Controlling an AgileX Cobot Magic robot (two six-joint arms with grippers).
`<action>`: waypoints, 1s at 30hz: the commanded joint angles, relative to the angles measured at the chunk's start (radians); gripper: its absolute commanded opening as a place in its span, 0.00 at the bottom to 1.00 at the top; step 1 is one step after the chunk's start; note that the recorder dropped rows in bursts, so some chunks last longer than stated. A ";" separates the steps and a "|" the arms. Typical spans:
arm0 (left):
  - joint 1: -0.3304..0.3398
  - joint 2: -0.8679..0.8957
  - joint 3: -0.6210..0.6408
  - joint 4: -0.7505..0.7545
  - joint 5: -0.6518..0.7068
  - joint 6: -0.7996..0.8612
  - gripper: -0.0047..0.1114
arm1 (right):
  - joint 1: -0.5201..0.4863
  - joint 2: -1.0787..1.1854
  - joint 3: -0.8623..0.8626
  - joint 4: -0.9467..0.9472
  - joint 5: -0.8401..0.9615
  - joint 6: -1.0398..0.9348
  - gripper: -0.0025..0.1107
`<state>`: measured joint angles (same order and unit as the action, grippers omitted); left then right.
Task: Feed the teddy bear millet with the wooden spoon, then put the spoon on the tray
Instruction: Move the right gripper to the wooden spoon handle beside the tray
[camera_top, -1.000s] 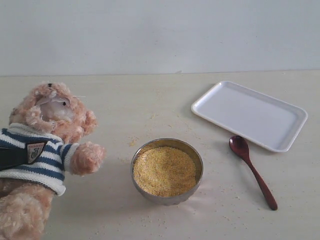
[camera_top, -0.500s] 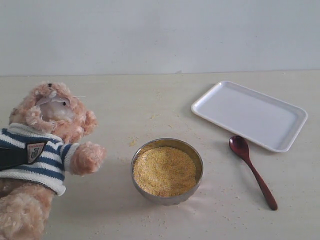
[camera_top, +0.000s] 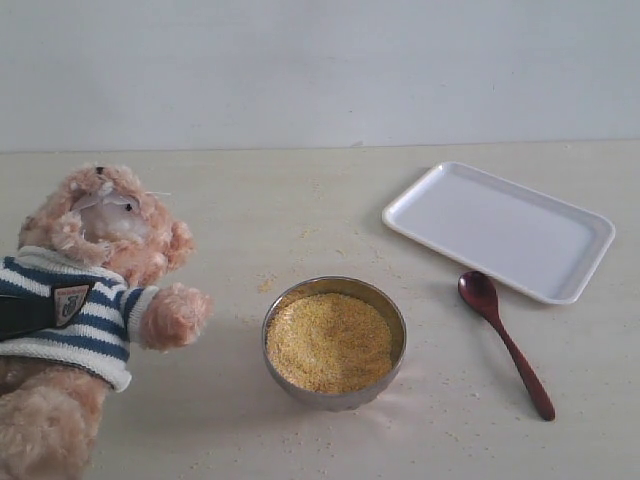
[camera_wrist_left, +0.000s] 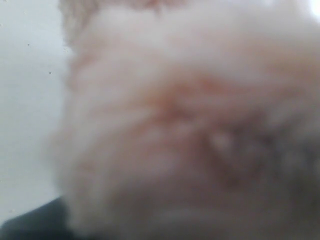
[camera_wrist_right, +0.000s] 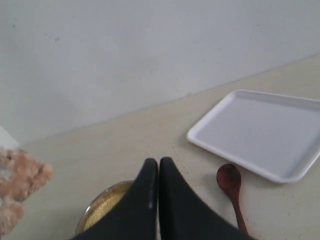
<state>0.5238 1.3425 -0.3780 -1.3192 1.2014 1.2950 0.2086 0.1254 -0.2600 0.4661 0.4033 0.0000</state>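
Note:
Next, I grasp the wooden spoon with my right gripper by the thicker half of its handle (camera_top: 524, 372), toward the end of the handle away from the white tray.
The teddy bear (camera_top: 90, 260) in its striped shirt leans at the left edge of the table, arm stretched toward the steel bowl of millet (camera_top: 330, 342). A dark finger (camera_top: 22, 316) of my left gripper lies across its chest, and blurred fur (camera_wrist_left: 190, 125) fills the left wrist view, so the gripper is closed on the bear. The wooden spoon (camera_top: 503, 338) lies on the table just in front of the white tray (camera_top: 500, 228), untouched. My right gripper (camera_wrist_right: 158, 162) is shut and empty, held back out of the fixed camera's view (camera_wrist_right: 231, 187).
Loose grains are scattered on the beige tabletop around the bowl's rim (camera_top: 335, 283). A plain pale wall runs behind the table. The tray (camera_wrist_right: 265, 130) holds nothing.

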 joint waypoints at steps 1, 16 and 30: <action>0.002 -0.010 0.006 -0.024 0.020 0.007 0.08 | 0.001 0.257 -0.231 -0.009 0.226 -0.253 0.03; 0.002 -0.010 0.006 -0.023 0.020 0.009 0.08 | 0.001 1.174 -0.509 -0.133 0.358 -0.380 0.68; 0.002 -0.010 0.006 -0.023 0.020 0.009 0.08 | 0.001 1.445 -0.509 -0.126 0.217 -0.401 0.61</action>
<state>0.5238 1.3425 -0.3780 -1.3192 1.2014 1.2950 0.2086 1.5387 -0.7640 0.3414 0.6553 -0.3893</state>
